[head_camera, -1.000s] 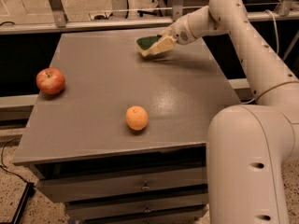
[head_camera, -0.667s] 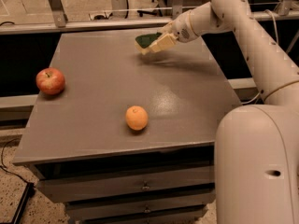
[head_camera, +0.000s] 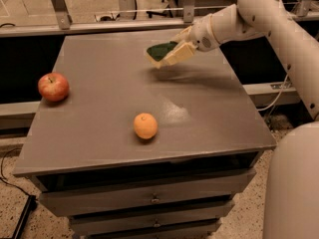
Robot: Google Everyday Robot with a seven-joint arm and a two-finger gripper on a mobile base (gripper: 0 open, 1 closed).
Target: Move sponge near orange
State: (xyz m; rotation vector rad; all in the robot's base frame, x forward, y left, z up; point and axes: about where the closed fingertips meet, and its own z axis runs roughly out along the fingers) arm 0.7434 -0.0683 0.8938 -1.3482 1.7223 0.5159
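My gripper will release the sponge on the grey table point(head_camera: 170, 101) just behind the orange. The sponge is held above the table's far middle.
The sponge point(head_camera: 160, 51), dark green on top with a pale yellow base, is held in my gripper point(head_camera: 172, 53) above the far middle of the grey table point(head_camera: 99, 98); its shadow lies on the tabletop below it. The gripper is shut on the sponge, and the white arm reaches in from the right. The orange point(head_camera: 145, 126) sits on the table near the front, well in front of and slightly left of the sponge.
A red apple point(head_camera: 53, 86) sits near the table's left edge. Drawers point(head_camera: 149, 198) run under the tabletop. A metal rail and frame posts point(head_camera: 99, 26) stand behind the table. The robot's white body point(head_camera: 294, 183) fills the lower right.
The gripper has lifted the sponge a little higher and carried it slightly toward the front; the orange and apple have not moved.
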